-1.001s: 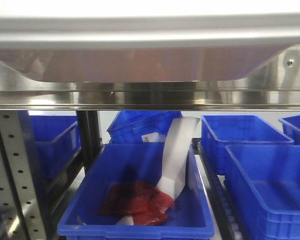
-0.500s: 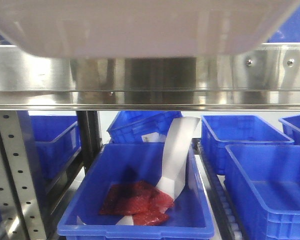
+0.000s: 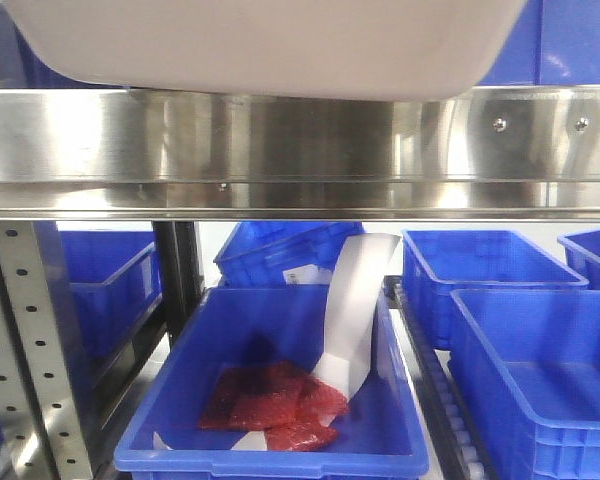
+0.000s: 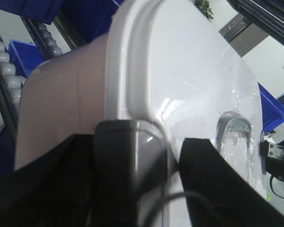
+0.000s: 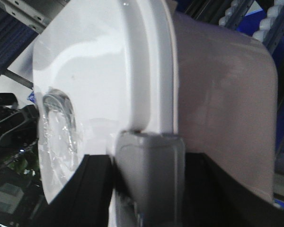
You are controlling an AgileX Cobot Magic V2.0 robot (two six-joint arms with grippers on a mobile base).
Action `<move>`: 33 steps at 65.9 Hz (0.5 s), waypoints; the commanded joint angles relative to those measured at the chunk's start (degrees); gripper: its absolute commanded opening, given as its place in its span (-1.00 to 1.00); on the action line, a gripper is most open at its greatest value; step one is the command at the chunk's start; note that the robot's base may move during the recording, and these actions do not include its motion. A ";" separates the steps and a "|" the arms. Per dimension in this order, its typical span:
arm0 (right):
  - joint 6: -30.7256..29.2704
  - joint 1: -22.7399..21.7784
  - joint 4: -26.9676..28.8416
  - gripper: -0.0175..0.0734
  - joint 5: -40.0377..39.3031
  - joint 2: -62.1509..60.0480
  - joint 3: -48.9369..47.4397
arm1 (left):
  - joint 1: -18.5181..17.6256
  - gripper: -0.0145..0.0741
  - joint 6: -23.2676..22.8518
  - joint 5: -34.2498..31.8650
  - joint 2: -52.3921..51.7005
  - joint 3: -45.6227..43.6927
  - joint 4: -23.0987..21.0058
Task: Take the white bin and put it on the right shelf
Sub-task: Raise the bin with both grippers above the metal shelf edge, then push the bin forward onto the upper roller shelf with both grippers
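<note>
The white bin, now hanging just above the steel rail, will be released by my right gripper on the shelf [image 3: 301, 62], just at the spot behind the middle of the broad steel rail.
The white bin [image 3: 270, 45] hangs at the top of the front view, its pinkish underside just above the broad steel rail of the right shelf [image 3: 300, 140]. In the left wrist view the bin [image 4: 180, 71] shows its glossy lid and pinkish side. My left gripper [image 4: 137, 182] is shut on the grey end clasp [image 4: 132, 156] of the bin, one black finger on each side. The right wrist view shows the bin's other end [image 5: 217, 85]. There my right gripper [image 5: 149, 189] is shut on that end's grey clasp [image 5: 149, 161] the same way.
Under the shelf stands a blue crate [image 3: 280, 400] holding red packets [image 3: 275, 405] and a white strip [image 3: 355, 300]. More blue crates [image 3: 530, 340] sit to the right and behind. A perforated grey upright [image 3: 35, 350] stands at the left. Conveyor rollers [image 4: 4, 61] run below the bin.
The bin has risen in the front view. It covered the shelf rail a second ago; now its bottom sits at the rail's top edge.
</note>
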 commanded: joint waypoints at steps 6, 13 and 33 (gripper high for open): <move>-0.08 1.08 12.09 0.06 6.75 1.98 -5.93 | -1.53 -0.11 -0.07 7.42 2.21 -5.16 -9.71; -0.08 1.08 13.26 0.06 6.37 4.76 -8.62 | -1.53 -0.11 -0.07 7.20 4.71 -7.30 -10.00; -0.48 7.91 13.57 0.06 1.36 13.63 -16.41 | -4.10 -0.11 0.03 6.32 11.30 -13.71 -10.45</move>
